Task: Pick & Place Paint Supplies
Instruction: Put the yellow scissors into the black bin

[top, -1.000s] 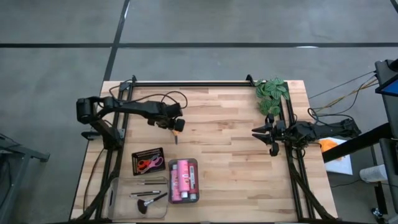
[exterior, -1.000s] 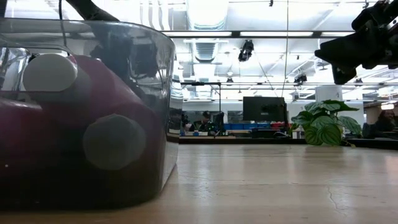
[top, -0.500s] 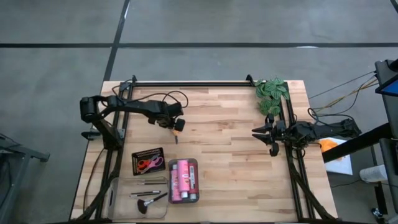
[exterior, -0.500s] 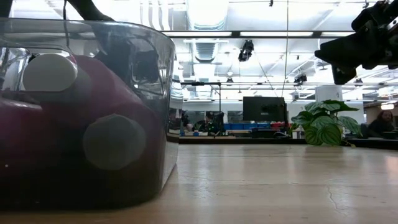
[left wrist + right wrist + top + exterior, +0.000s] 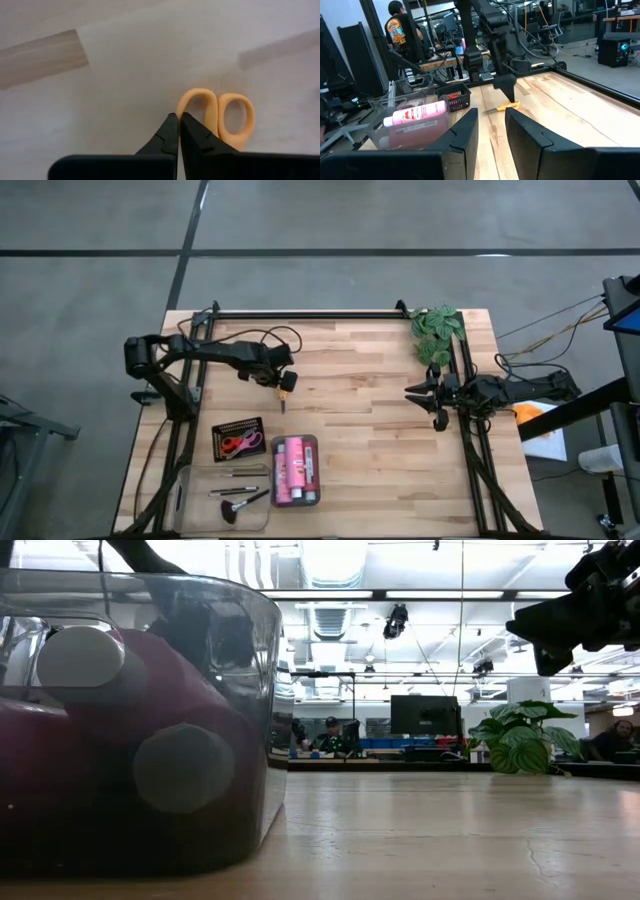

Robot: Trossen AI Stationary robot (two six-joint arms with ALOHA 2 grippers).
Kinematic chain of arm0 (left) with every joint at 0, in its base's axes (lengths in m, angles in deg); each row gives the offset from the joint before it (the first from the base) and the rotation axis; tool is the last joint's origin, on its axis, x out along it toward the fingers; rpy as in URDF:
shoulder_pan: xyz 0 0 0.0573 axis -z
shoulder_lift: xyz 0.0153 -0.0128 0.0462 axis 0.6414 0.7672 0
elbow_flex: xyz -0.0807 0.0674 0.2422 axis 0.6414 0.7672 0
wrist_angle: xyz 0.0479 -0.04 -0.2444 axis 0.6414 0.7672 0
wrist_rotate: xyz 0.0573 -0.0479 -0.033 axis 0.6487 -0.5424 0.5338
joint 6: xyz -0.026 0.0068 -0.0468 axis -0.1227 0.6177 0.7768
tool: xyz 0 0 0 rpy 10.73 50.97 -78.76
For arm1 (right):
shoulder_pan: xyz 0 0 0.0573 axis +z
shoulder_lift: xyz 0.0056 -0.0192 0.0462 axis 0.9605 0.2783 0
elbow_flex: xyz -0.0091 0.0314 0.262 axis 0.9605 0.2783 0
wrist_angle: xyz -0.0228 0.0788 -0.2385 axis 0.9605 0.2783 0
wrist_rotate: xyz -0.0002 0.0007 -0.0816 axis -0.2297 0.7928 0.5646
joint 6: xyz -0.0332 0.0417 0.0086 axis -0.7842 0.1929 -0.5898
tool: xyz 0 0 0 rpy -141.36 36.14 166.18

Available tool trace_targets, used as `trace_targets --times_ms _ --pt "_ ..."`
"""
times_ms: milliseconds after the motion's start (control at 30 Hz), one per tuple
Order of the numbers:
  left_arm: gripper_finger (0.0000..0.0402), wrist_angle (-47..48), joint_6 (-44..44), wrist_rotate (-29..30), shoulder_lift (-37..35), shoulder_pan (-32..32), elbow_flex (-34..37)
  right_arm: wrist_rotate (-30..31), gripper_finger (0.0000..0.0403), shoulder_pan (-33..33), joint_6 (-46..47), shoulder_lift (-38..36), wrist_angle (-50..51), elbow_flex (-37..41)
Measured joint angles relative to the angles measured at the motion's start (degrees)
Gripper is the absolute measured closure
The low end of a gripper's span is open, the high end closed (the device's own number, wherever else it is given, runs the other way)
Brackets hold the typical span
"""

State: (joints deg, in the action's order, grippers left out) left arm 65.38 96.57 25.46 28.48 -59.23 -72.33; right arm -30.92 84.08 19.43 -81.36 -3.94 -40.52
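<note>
Next, my left gripper lets go of the orange-handled scissors on the pink and red scissors in the black tray (image 5: 244, 438).
My left gripper (image 5: 284, 379) is shut, pointing down over the orange-handled scissors (image 5: 286, 388), which it holds just above the wood with the blades toward the near edge. In the left wrist view the shut fingertips (image 5: 178, 119) grip one orange handle loop (image 5: 197, 112). Pink paint bottles (image 5: 294, 470) lie in a clear tray. Thin brushes and a fluffy brush (image 5: 238, 498) lie in another clear tray. More scissors (image 5: 240, 443) sit in a black tray. My right gripper (image 5: 437, 398) waits open at the table's right side. My left gripper points down from above with its shut tips at the edge of the orange scissors' handle loop (image 5: 186, 107). The tips touch the loop. The scissors are held in my left gripper.
A green leafy plant (image 5: 437, 332) stands at the far right corner. The trays cluster at the near left; the bottle tray (image 5: 250, 720) fills the low view's left. Bare wood (image 5: 370, 430) lies between the two arms. A person (image 5: 402, 30) stands beyond the table.
</note>
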Motion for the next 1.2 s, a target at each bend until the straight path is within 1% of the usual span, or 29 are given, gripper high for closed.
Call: trace_targets --times_ms 233,433,500,567,633,700,767,867,1000,1067,1200 --pt "0.0401 4.37 0.22 -0.37 -9.06 -0.35 -0.02 0.00 0.0308 0.01 0.00 0.00 0.00 0.00" --pt "0.0401 8.86 0.21 -2.51 -20.02 -0.19 -0.07 0.00 0.0308 0.02 0.00 0.10 0.02 0.02" --pt "0.0401 10.29 -0.03 -4.81 -23.62 -0.09 -0.07 0.07 0.0308 0.00 0.00 0.11 0.01 0.02" --pt "0.0401 11.84 -2.38 -8.09 -27.25 0.32 -0.07 0.07 0.0308 0.00 0.00 0.13 0.00 0.02" --pt "0.0401 13.29 -7.69 -10.37 -30.73 1.13 -0.08 0.07 0.0308 0.00 0.00 0.11 0.00 0.02" --pt "0.0401 15.51 -12.32 -11.44 -33.51 2.42 -0.13 0.07 0.0308 0.00 0.00 0.11 0.00 0.02" --pt "0.0401 17.76 -13.90 -12.32 -35.68 3.95 -0.11 0.07 0.0308 0.00 0.00 0.11 0.00 0.02" --pt "0.0401 22.60 -17.93 -12.30 -37.84 6.78 -0.11 0.07 0.0308 0.00 0.00 0.11 0.00 0.02" --pt "0.0401 28.03 -24.10 -12.03 -38.15 11.43 -0.04 0.04 0.0308 0.00 0.00 0.11 0.00 0.02" --pt "0.0401 28.75 -25.67 -10.59 -37.73 14.09 -0.04 0.04 0.0308 0.00 0.00 0.11 0.01 0.02" --pt "0.0401 28.98 -30.22 -5.76 -36.09 20.29 -0.04 0.04 0.0308 0.00 0.00 0.13 0.00 0.02"
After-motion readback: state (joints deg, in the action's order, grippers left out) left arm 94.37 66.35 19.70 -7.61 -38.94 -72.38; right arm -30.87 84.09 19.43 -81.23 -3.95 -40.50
